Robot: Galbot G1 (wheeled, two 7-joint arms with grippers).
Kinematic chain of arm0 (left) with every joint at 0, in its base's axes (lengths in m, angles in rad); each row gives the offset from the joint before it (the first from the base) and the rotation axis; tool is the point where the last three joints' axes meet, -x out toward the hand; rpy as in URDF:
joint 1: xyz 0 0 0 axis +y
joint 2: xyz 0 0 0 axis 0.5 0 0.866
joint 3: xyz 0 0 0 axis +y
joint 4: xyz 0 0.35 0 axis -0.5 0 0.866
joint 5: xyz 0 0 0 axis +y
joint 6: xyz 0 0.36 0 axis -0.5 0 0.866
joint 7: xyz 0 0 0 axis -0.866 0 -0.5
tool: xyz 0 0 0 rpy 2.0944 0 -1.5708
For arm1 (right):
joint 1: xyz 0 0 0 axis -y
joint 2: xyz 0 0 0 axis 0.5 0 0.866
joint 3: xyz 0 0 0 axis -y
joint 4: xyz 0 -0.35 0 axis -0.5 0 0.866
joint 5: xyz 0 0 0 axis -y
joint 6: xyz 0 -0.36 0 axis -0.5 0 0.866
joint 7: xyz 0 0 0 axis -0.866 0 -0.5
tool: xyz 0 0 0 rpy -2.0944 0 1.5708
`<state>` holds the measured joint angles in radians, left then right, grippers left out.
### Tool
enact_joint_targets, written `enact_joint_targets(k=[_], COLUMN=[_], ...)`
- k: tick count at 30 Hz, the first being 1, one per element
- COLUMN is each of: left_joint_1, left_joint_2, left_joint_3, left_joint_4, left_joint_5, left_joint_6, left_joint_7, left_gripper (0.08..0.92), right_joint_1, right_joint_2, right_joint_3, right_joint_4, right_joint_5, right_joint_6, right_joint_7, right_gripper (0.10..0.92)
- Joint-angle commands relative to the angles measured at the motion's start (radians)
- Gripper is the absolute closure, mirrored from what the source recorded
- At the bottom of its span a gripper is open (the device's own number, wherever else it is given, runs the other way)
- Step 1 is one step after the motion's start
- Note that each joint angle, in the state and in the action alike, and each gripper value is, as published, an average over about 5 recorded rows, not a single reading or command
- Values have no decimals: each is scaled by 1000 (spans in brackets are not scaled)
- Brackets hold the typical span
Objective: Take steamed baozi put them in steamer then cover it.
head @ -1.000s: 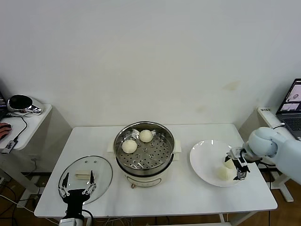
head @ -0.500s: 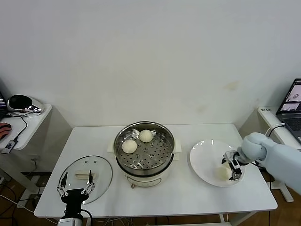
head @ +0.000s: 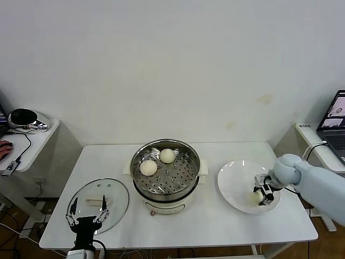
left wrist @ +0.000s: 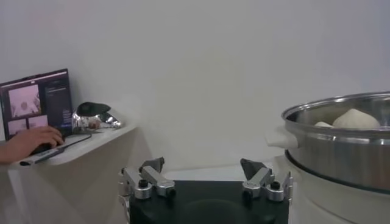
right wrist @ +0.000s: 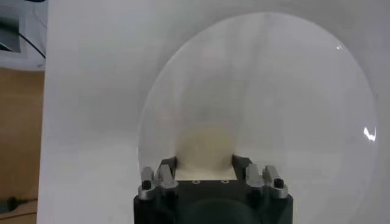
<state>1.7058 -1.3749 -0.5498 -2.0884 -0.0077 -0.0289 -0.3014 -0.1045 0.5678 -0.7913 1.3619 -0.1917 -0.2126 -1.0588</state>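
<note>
I need to use my right gripper to set the baozi free on the bare front part of the steamer's tray (head: 160,181), before the two baozi.
The steel steamer (head: 164,174) stands mid-table on its cream base, with two steamed baozi (head: 148,168) (head: 167,156) on its perforated tray. At the right, my right gripper (head: 264,192) is down on the white plate (head: 234,183), shut on a creamy baozi (head: 253,197). The right wrist view shows that baozi (right wrist: 205,146) squeezed between the fingers of the gripper (right wrist: 205,163). The glass cover (head: 110,197) lies flat at the front left. My left gripper (head: 86,218) hangs open over its near edge, holding nothing. In the left wrist view its own gripper (left wrist: 204,173) is beside the steamer (left wrist: 341,146).
A side table (head: 32,143) at the left holds a chrome object (head: 24,117) and a person's hand on a mouse. A laptop (head: 335,118) sits on a stand at the far right. The table's front edge runs just below the cover and plate.
My right gripper has moved left over the plate and shut on a baozi. The left arm has stayed put.
</note>
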Motion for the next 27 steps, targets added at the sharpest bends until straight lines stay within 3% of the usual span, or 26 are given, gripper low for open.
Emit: enact_joint_targets(k=[1, 11, 20, 27], left_joint_1=[-1, -12, -23, -29], left_joint_2=[1, 10, 17, 15], left_joint_3=[0, 3, -2, -12], left_joint_4=[1, 0, 9, 9], left_joint_5=[-1, -5, -20, -24], left_joint_6=[0, 2, 2, 1], left_joint_7=[0, 0, 0, -1], left_gripper=[177, 177, 177, 177], right_joint_1=[17, 430, 843, 871], right_joint_2=[6, 20, 241, 412], right_joint_3=[5, -147, -393, -443], right_joint_4=[-5, 15, 22, 99], right_joint_5=[8, 178, 366, 479], right_joint_6=[0, 0, 27, 91], right_joint_7=[-11, -47, -46, -9], right_gripper=[538, 542, 533, 533])
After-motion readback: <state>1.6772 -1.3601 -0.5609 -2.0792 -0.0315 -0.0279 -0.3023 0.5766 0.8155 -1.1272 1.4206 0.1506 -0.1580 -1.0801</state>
